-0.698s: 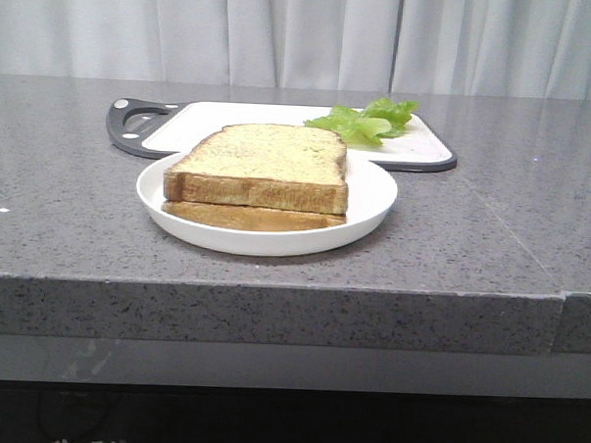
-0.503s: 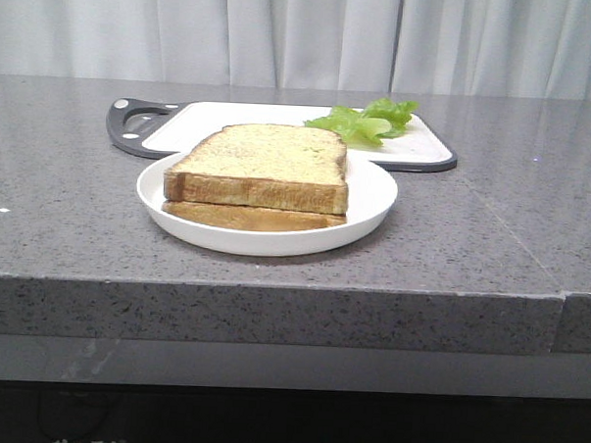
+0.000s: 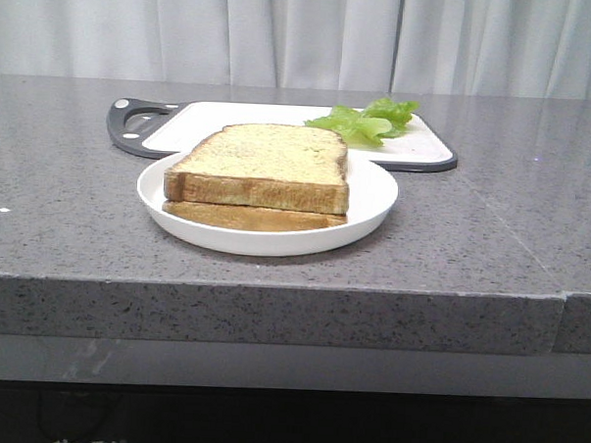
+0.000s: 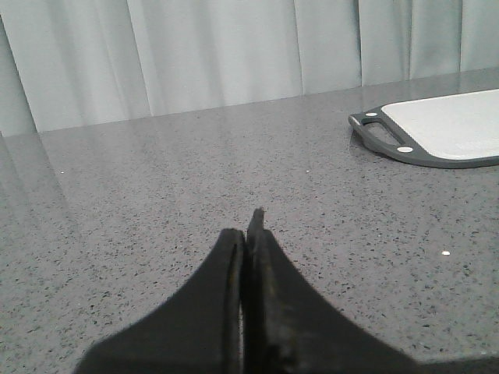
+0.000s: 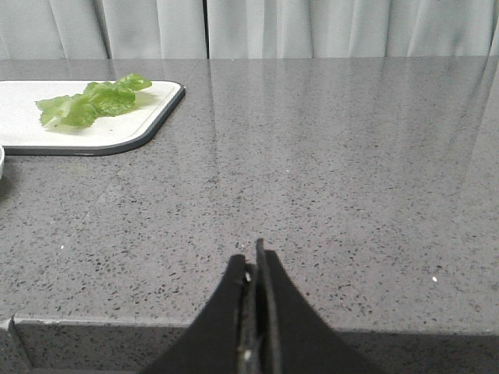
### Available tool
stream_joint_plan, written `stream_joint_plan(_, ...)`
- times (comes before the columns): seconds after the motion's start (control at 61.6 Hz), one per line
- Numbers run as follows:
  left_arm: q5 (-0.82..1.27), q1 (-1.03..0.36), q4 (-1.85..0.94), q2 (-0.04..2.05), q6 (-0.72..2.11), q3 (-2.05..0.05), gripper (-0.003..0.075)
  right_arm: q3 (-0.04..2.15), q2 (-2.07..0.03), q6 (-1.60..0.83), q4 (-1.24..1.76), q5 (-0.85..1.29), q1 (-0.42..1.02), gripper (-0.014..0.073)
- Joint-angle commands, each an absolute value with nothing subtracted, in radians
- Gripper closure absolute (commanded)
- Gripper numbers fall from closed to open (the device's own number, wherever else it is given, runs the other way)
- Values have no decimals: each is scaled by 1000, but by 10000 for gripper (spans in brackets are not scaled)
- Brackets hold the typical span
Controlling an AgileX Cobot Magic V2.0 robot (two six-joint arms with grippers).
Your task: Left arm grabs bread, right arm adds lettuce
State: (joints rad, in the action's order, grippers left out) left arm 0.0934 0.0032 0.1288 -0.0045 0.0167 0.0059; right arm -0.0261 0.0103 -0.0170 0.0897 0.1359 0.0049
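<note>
The side edge of the thick bread [image 3: 200, 153], the edge nearest the cutting board's handle, should be gripped next by my left gripper.
In the front view the thick bread [image 3: 264, 163] lies on top of a thinner toast slice [image 3: 247, 216] on a white plate [image 3: 375, 191] near the counter's front. The green lettuce [image 3: 367, 120] lies on the white cutting board [image 3: 231, 116] behind the plate; it also shows in the right wrist view [image 5: 92, 100]. Neither arm shows in the front view. My left gripper [image 4: 248, 230] is shut and empty over bare counter, with the board's handle end [image 4: 382, 132] ahead to one side. My right gripper [image 5: 251, 257] is shut and empty at the counter's front edge, away from the lettuce.
The grey speckled counter [image 3: 491, 230] runs wide on both sides of the plate. A pale curtain [image 3: 304, 35] hangs behind it. The cutting board has a dark grey rim and a handle [image 3: 133, 121] at its left end.
</note>
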Motion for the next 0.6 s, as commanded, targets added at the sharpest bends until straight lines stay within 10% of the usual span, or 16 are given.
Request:
stream_joint_plan(0.0, 0, 1, 88, -22, 17, 10, 741, -23, 31, -20, 89, 48, 2, 661)
stream_joint_plan(0.584, 232, 1, -56, 79, 17, -390, 741, 396, -57, -20, 66, 275, 2, 661)
